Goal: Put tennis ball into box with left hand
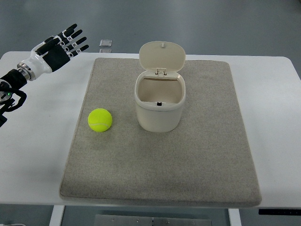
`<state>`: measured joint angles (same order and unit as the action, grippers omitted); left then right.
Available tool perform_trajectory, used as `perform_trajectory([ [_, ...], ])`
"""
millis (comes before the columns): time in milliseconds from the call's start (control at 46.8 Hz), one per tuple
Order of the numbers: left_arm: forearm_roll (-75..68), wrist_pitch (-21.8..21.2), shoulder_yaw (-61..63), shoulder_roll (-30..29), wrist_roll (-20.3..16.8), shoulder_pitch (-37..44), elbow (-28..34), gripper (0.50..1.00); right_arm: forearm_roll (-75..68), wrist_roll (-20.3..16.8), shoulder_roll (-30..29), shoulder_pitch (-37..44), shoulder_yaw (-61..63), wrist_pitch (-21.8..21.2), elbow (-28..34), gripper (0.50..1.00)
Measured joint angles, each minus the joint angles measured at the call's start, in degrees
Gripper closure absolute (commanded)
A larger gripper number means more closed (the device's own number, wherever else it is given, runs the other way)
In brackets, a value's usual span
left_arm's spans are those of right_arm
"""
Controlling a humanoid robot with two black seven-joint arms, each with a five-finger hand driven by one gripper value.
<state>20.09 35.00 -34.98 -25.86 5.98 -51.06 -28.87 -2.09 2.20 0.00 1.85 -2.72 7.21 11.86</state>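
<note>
Next, I close my left gripper around the middle of the tennis ball [100,120], with its fingers on the ball's side toward the box.
A yellow-green tennis ball [100,120] lies on the grey mat [202,155], left of the box. The box [159,104] is a cream bin standing upright at mid-mat, its hinged lid [162,57] flipped up and back, so the inside shows. My left hand [63,44] hovers over the table's far left corner, well behind and left of the ball. Its black-and-white fingers [75,37] are spread and hold nothing. The right arm is out of view.
The mat covers most of the white table [37,155]. A small clear square object [106,44] lies just beyond the table's far edge, near my left hand. The table's front edge runs along the bottom of the view.
</note>
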Motion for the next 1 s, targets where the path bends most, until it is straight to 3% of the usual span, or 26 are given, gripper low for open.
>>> perform_trajectory([
  [1004, -5.54, 0.00, 2.16, -1.09, -0.72, -0.45, -0.77, 0.504, 0.00, 0.00, 0.00, 0.00, 0.00, 0.00, 0.00, 0.599],
])
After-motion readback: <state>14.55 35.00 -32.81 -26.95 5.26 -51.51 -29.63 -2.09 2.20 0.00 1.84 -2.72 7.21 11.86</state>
